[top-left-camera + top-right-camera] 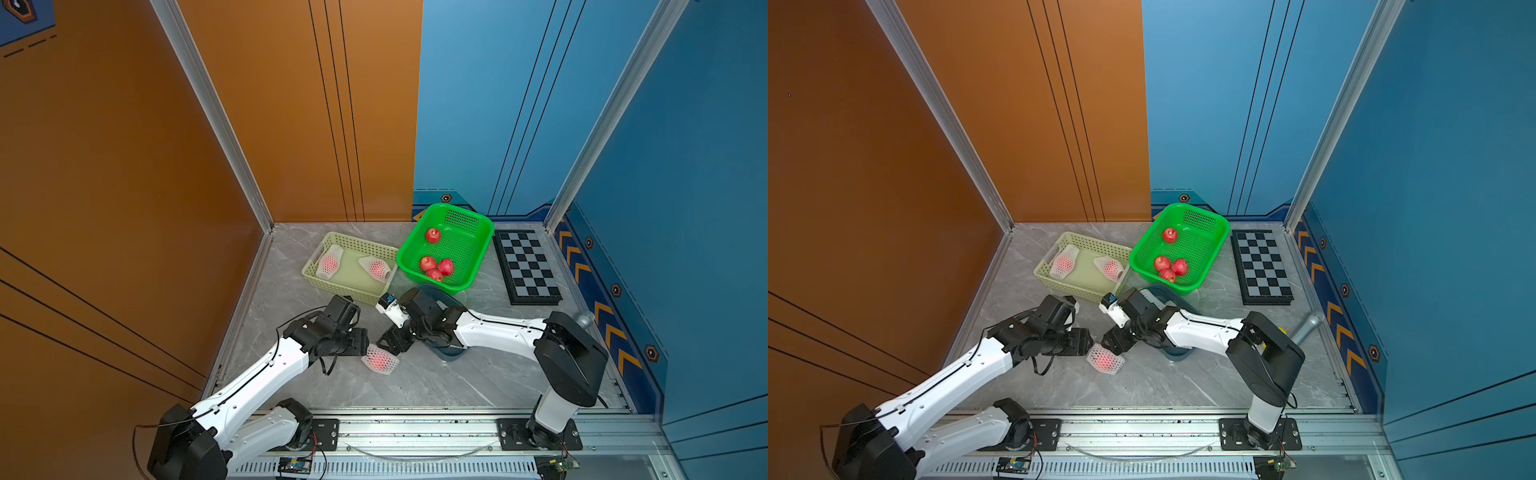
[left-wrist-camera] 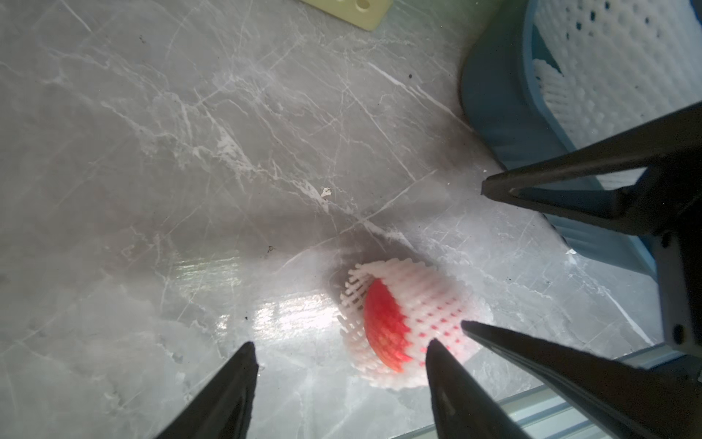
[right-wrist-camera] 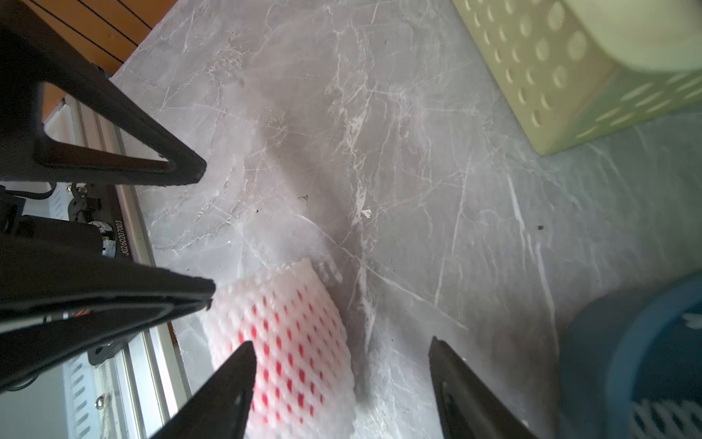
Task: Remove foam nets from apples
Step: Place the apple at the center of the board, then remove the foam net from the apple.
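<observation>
The net is loose around the apple, so my left gripper needs to pinch the net's near rim (image 2: 353,318) before my right gripper pulls the apple out of the net's far end.
One apple in its foam net (image 1: 379,360) (image 1: 1104,360) lies on the grey marble table between my two grippers. In the left wrist view the net (image 2: 429,304) has slid back and bare red apple (image 2: 383,327) shows at one end. My left gripper (image 2: 342,353) (image 1: 365,345) is open, and the apple sits just below one fingertip (image 2: 437,353), partly between the jaws. My right gripper (image 3: 342,347) (image 1: 388,345) is open too, low over the blurred netted apple (image 3: 296,342), whose net overlaps one fingertip (image 3: 243,357). Neither gripper holds anything.
A pale yellow basket (image 1: 353,241) behind the grippers holds two more netted apples (image 1: 329,262) (image 1: 377,268). A green basket (image 1: 461,218) holds several bare apples (image 1: 433,235). A blue bin (image 2: 494,114) with loose nets (image 2: 626,57) sits under my right arm. A chessboard (image 1: 527,266) lies at the right.
</observation>
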Controlling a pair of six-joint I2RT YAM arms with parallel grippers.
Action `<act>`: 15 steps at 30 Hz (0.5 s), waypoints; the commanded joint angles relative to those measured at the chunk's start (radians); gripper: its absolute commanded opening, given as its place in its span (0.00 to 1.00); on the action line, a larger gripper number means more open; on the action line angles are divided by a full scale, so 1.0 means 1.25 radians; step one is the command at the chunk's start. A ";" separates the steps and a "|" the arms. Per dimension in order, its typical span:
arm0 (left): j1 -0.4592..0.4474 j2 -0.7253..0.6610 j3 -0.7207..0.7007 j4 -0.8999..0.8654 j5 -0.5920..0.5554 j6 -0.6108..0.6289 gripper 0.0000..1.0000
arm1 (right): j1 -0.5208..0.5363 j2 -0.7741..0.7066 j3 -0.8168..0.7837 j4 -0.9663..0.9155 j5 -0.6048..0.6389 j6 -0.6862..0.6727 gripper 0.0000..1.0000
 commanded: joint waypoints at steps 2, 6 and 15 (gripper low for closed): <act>0.017 -0.003 -0.024 0.025 0.026 -0.012 0.71 | 0.016 -0.047 -0.007 -0.040 0.050 -0.023 0.74; 0.028 -0.020 -0.049 0.088 0.128 -0.006 0.69 | 0.016 -0.070 -0.022 -0.051 0.071 -0.026 0.74; 0.045 -0.013 -0.114 0.192 0.230 -0.044 0.49 | 0.007 -0.120 -0.030 -0.098 0.100 -0.048 0.74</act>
